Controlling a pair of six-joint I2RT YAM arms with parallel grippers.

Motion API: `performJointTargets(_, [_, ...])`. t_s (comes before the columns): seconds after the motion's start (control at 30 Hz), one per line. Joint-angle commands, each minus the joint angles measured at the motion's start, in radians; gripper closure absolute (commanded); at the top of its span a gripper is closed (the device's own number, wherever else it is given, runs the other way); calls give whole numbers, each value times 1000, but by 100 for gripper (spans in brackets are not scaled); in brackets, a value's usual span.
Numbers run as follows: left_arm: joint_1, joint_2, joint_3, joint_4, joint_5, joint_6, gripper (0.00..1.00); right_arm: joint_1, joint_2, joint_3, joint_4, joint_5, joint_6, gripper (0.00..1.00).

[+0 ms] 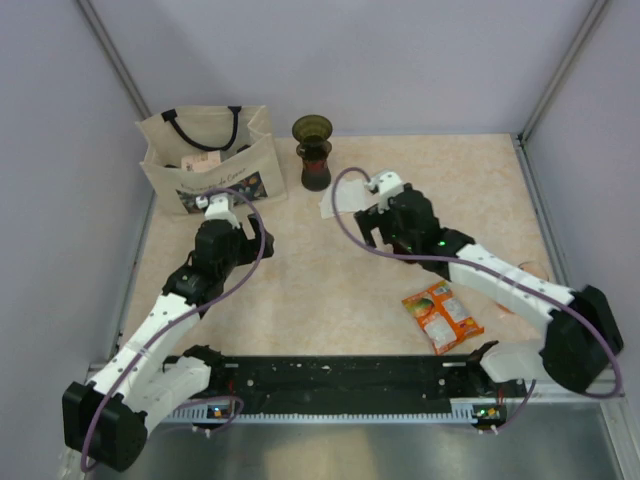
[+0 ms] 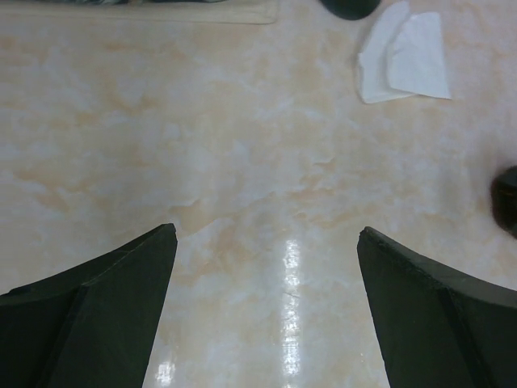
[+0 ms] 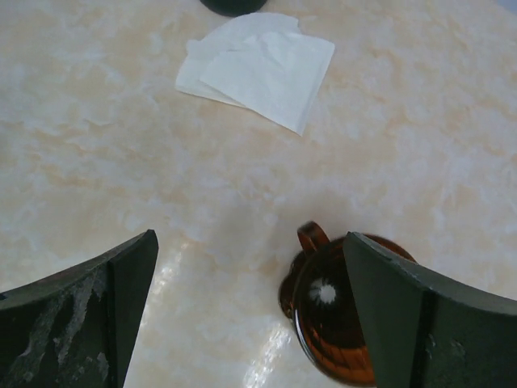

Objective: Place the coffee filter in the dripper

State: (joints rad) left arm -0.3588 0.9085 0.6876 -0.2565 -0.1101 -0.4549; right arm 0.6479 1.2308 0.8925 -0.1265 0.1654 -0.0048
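The white coffee filter's pointed corner point(image 1: 364, 208) point(image 3: 300, 129) is toward the amber cup. My right gripper should go there next and close on it.
The dark olive-green dripper point(image 1: 312, 129) stands at the back of the table on top of a dark reddish vessel point(image 1: 314, 170). The white paper coffee filter point(image 1: 340, 200) lies flat on the table just in front of it, also seen as folded white paper point(image 3: 258, 69) ahead of my right fingers and at the upper right point(image 2: 404, 56) of the left wrist view. My right gripper point(image 1: 372, 222) point(image 3: 249, 238) hovers open just short of the filter, holding nothing. My left gripper point(image 1: 222, 205) point(image 2: 266, 233) stands open over bare table near the bag.
A beige tote bag point(image 1: 210, 160) stands at the back left. An amber translucent cup with a handle point(image 3: 331, 307) sits on the table under my right finger. An orange snack packet point(image 1: 442, 316) lies at the front right. Walls close in the table.
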Motion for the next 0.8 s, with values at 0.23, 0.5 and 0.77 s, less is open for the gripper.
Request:
performJointTargets(0.23, [4, -122, -154, 2, -117, -145, 1, 124, 646, 445, 108, 195, -547, 6])
performJointTargets(0.5, [4, -129, -137, -24, -125, -142, 1, 141, 803, 503, 180, 256, -733, 13])
performJointTargets(0.77, [3, -155, -152, -9, -126, -133, 1, 141, 895, 533, 258, 324, -791, 28])
